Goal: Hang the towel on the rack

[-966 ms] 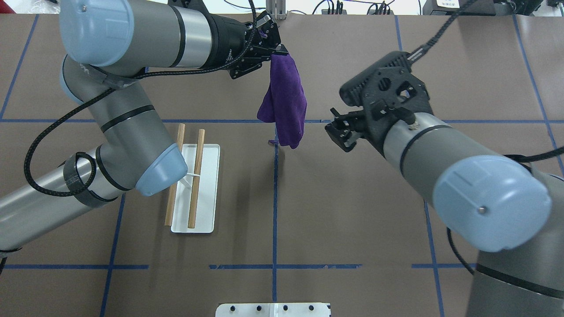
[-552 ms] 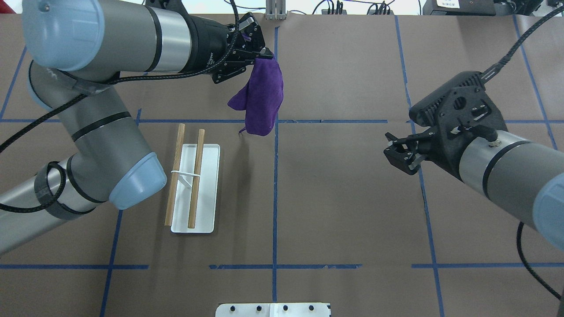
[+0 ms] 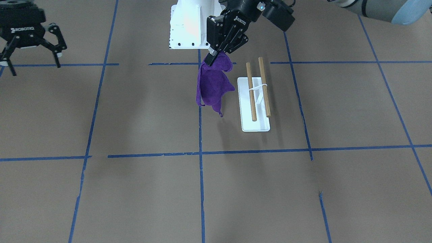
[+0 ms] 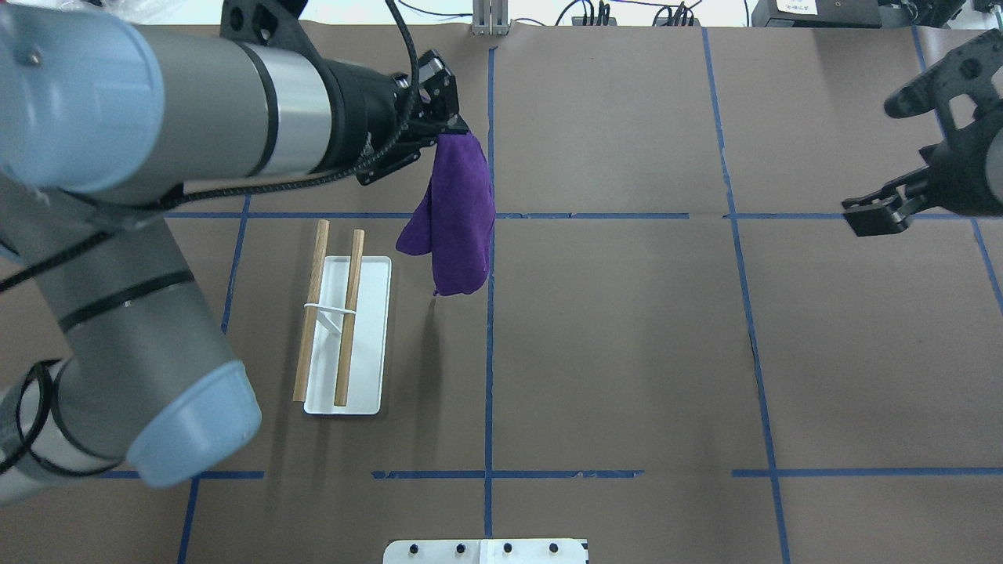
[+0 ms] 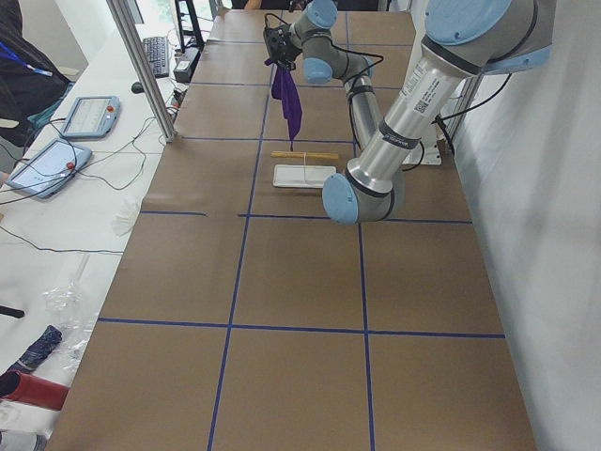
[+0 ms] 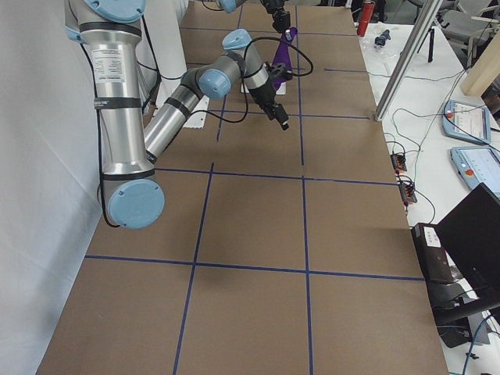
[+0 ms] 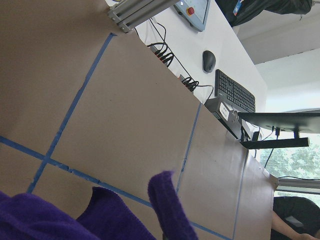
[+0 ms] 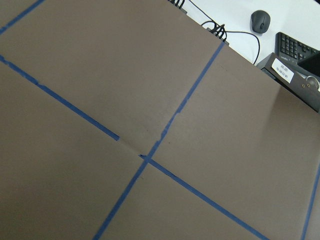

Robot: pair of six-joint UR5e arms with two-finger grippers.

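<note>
Next, I let go of the purple towel with my left gripper, draped across the wooden dowels [image 3: 255,100] above the middle of the white base plate.
A purple towel [image 4: 456,219] hangs from my left gripper [image 4: 448,129], which is shut on its top edge and holds it in the air. It hangs just right of the rack [image 4: 349,313], apart from it. The rack has two wooden dowels over a white base plate [image 4: 370,352]. In the front-facing view the towel [image 3: 212,84] hangs left of the rack [image 3: 264,87], under the left gripper [image 3: 212,58]. The left wrist view shows towel folds [image 7: 100,220] at its bottom edge. My right gripper [image 4: 874,215] is open and empty at the far right, as the front-facing view [image 3: 33,62] also shows.
The white robot pedestal [image 4: 486,551] sits at the near table edge, also visible in the front-facing view [image 3: 189,23]. Blue tape lines [image 4: 490,352] cross the brown table. The left arm's elbow [image 4: 188,427] hangs over the table to the left of the rack.
My left gripper has carried the towel to the left, closer to the rack. My right arm has drawn back from the table's middle to the far right, open throughout.
</note>
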